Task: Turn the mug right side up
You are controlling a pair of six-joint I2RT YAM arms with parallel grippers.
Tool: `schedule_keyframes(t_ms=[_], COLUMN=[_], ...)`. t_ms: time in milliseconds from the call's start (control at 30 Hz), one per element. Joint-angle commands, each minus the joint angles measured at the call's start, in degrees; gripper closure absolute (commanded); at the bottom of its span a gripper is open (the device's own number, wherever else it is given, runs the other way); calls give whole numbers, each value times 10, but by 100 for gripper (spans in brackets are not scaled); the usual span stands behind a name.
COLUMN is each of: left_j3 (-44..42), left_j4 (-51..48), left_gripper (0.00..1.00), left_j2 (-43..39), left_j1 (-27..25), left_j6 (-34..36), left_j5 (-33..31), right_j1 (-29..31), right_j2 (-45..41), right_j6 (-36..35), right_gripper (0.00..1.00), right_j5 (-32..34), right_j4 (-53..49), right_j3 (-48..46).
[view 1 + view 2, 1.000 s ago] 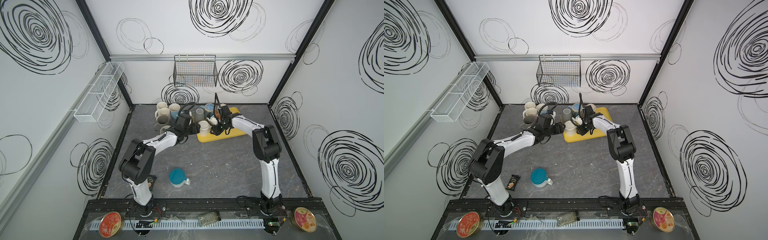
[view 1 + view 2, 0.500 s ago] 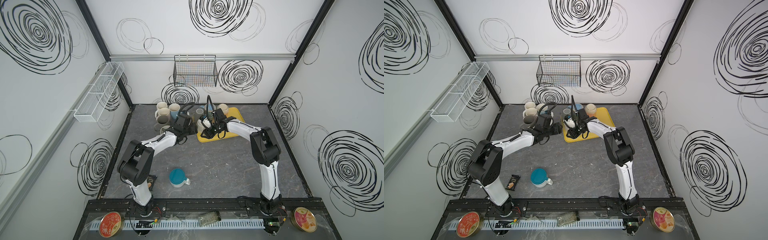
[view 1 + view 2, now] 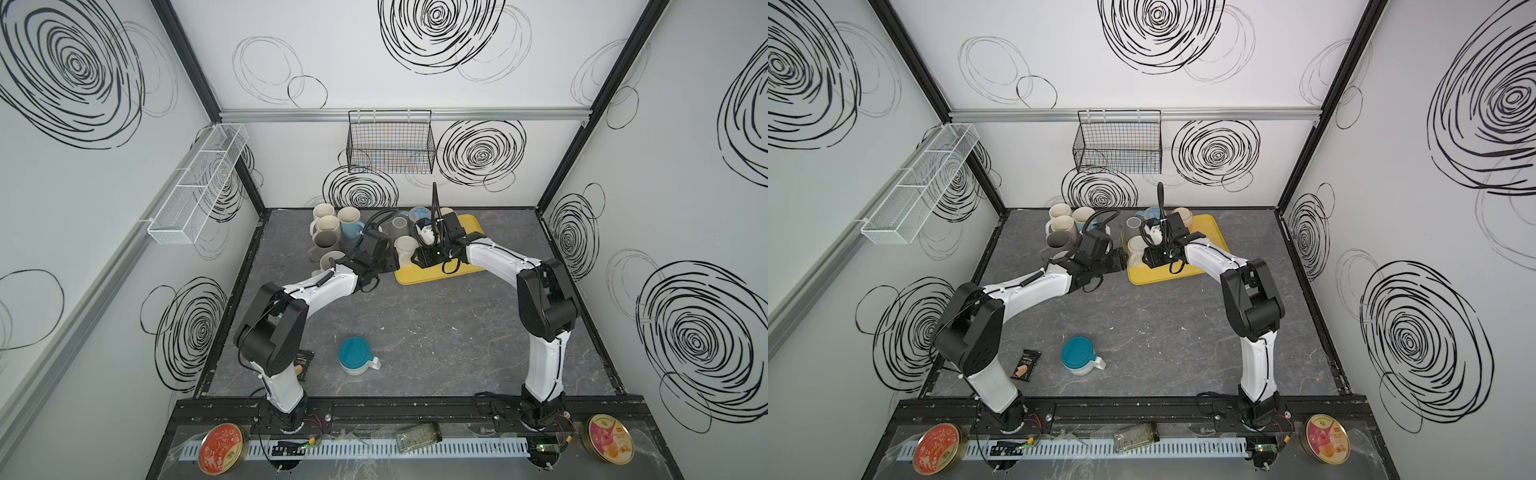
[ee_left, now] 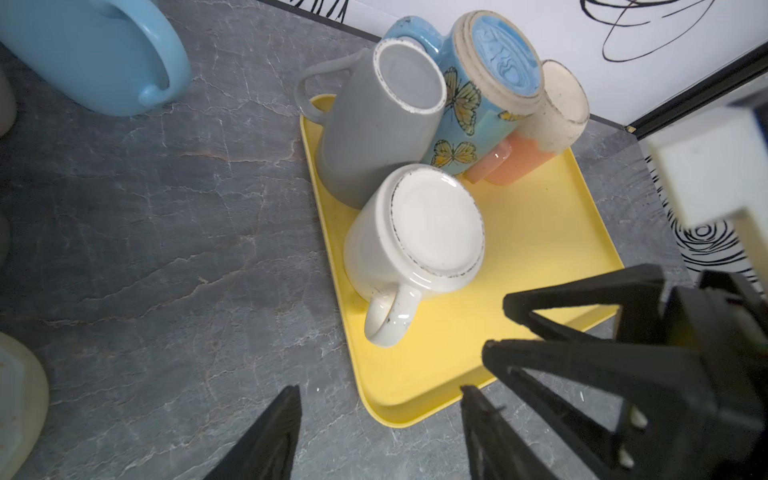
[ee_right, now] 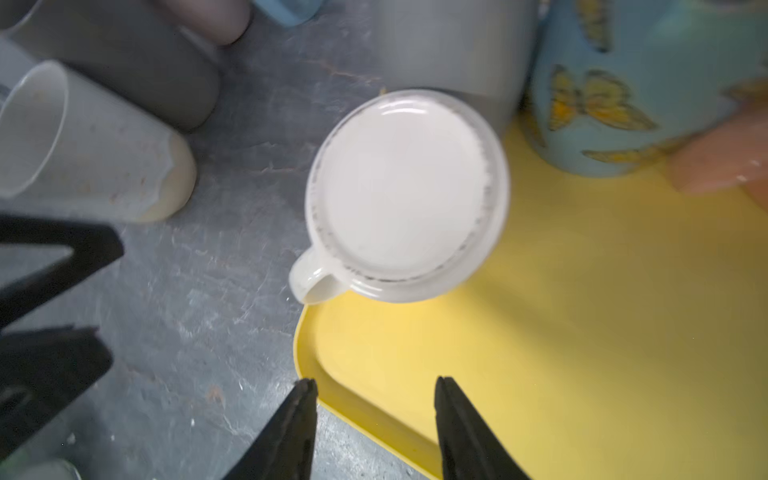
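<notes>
My left gripper will close on the handle [image 3: 403,261] [image 4: 393,316] of the upside-down white mug, which points toward its open fingers at the corner of the yellow tray.
A white mug [image 4: 424,228] stands upside down, base up, in the front left corner of the yellow tray [image 4: 519,232]; it also shows in both top views [image 3: 405,246] [image 3: 1136,246]. Its handle points at my left gripper [image 4: 379,390], which is open and empty over the table just off the tray corner [image 3: 392,262]. My right gripper [image 5: 376,381] is open and empty too. It hovers over the tray edge [image 5: 582,332] a short way from the mug [image 5: 407,191] and to its right in a top view [image 3: 428,257]. Neither gripper touches the mug.
Behind the white mug on the tray stand a grey mug [image 4: 374,124], a blue butterfly mug [image 4: 478,91] and a peach mug [image 4: 540,137], all upside down. Several upright mugs [image 3: 328,232] crowd the table's back left. A teal-based mug [image 3: 355,355] sits upside down at the front.
My right gripper has shifted left over the tray toward the white mug and its jaws stand wider. The left arm has barely moved.
</notes>
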Motion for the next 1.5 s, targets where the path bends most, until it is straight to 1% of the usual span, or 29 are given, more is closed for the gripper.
schedule_keyframes(t_ms=[0, 67, 167, 267, 467, 600, 700, 833, 933, 1033, 1267, 1467], left_j3=[20, 19, 13, -2, -39, -37, -32, 7, 37, 71, 146, 203], left_j4=[0, 0, -5, -5, 16, 21, 34, 12, -4, -28, -75, -123], left_gripper=[35, 35, 35, 35, 35, 35, 36, 37, 36, 36, 38, 40], left_j2=[11, 7, -3, -18, -47, -40, -27, 11, 42, 77, 155, 199], left_j1=[5, 8, 16, 27, 41, 41, 41, 32, 18, 8, -10, -18], left_j6=[2, 3, 9, 17, 34, 52, 67, 95, 123, 136, 150, 162], left_j5=[-7, -6, -6, -2, 22, 49, 69, 90, 89, 81, 34, -20], right_j1=[17, 35, 65, 81, 96, 95, 88, 76, 60, 44, 15, 5], right_j2=[-15, -16, -8, 15, 70, 87, 90, 58, 24, -6, -45, -51], right_j6=[129, 163, 196, 223, 245, 253, 260, 266, 274, 275, 277, 273], right_gripper=[48, 47, 45, 44, 42, 43, 43, 43, 43, 43, 44, 45], right_j5=[79, 96, 135, 150, 168, 167, 157, 146, 134, 129, 106, 90], right_j4=[-23, -17, -24, -38, -83, -85, -106, -86, -57, -41, -9, 3], right_j3=[21, 20, 34, 60, 125, 140, 154, 118, 74, 33, -41, -65])
